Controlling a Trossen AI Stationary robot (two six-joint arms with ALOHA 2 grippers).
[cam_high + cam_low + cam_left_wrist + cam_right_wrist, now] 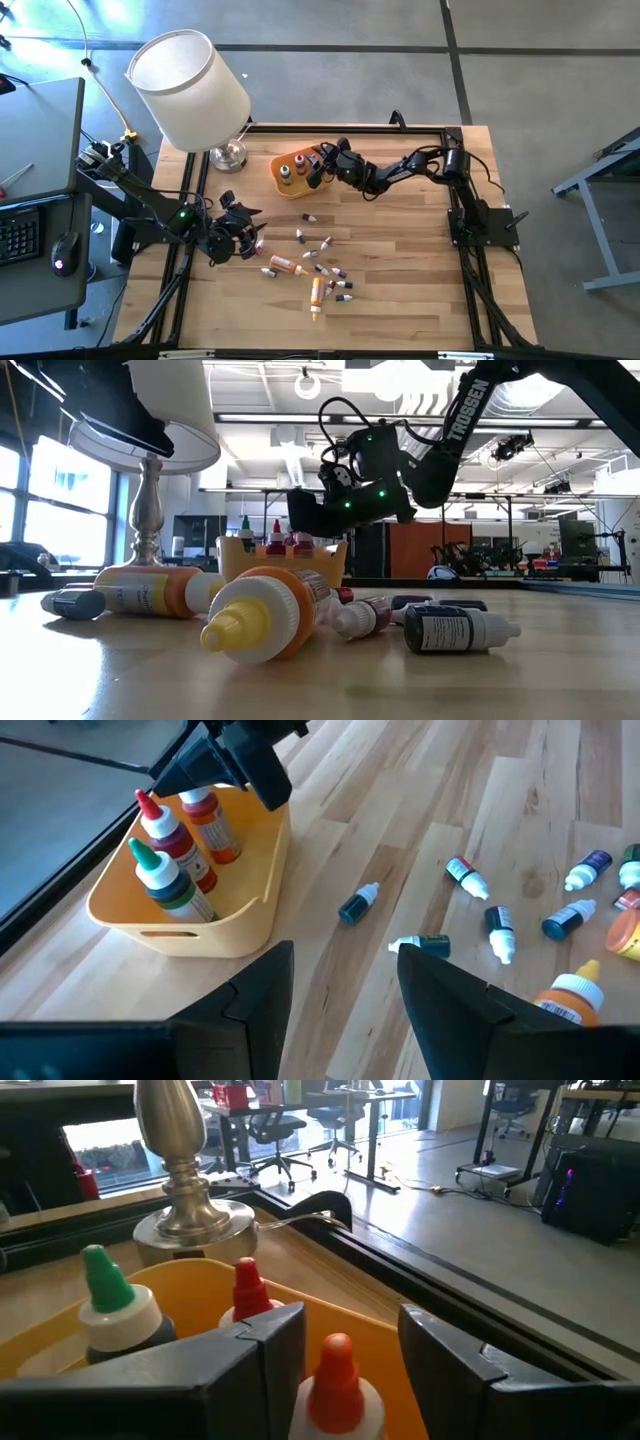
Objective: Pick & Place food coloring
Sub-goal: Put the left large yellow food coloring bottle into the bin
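Note:
The larger orange bottle lying nearer to my left gripper has the white cap (298, 269) (578, 987) below its yellow tip. My left gripper will close on that cap next.
An orange tray (280, 165) stands at the table's far middle. Three dropper bottles stand upright in it: green-capped (110, 1305), red-capped (248, 1290) and orange-capped (338, 1380). My right gripper (350, 1320) is open over the tray (200, 925), its fingers on either side of the orange-capped bottle's top (215, 820). Several small food coloring bottles (322, 262) lie scattered on the table's middle, with two larger orange ones (316, 293) among them. My left gripper (345, 955) is open and empty, at the table's left beside the scattered bottles. My right gripper comes at the orange-capped bottle's cap (338, 1355) from above, slanting, one finger on each side. The bottle stands upright on the tray's floor. I cannot tell whether the fingers touch it.
A lamp with a white shade (190, 90) and a silver base (228, 155) stands just left of the tray. A black frame (455, 200) runs around the table top. There is bare wood to the right of the scattered bottles.

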